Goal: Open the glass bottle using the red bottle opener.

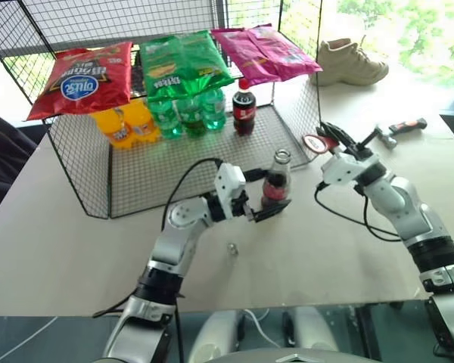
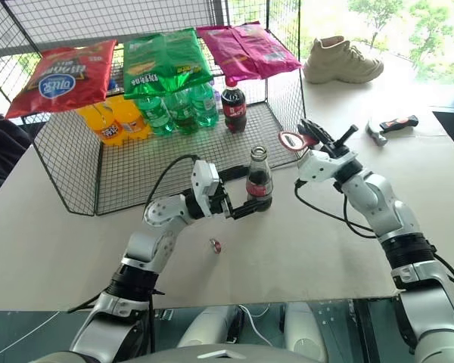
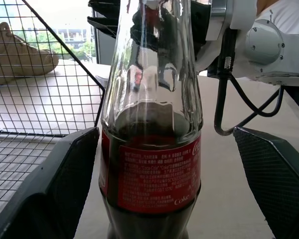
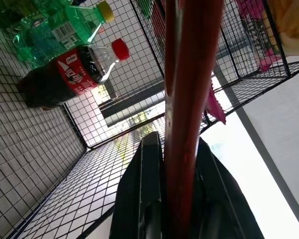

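Note:
Next, I set the red bottle opener down with my right gripper on the table [image 1: 310,206], next to the glass bottle and toward the hammer.
The glass bottle [image 1: 276,181] stands upright on the table in front of the wire rack, with dark drink and a red label [image 3: 157,174]. My left gripper [image 1: 266,193] is open around its lower body. One finger [image 3: 60,189] is close beside the glass, and the other finger [image 3: 271,174] stands well apart from it. To the bottle's right and slightly higher, my right gripper [image 1: 331,141] is shut on the handle of the red bottle opener [image 1: 315,142]. The opener's oval head points toward the bottle's neck, a short gap away. In the right wrist view the opener [image 4: 189,89] rises between the closed fingers.
A wire rack [image 1: 174,170] behind the bottle holds orange bottles, green bottles and a plastic cola bottle [image 1: 244,107], with snack bags on top. A hammer [image 1: 397,128] and a shoe [image 1: 352,64] lie at the right. A small round cap [image 1: 232,248] rests on the table near my left arm.

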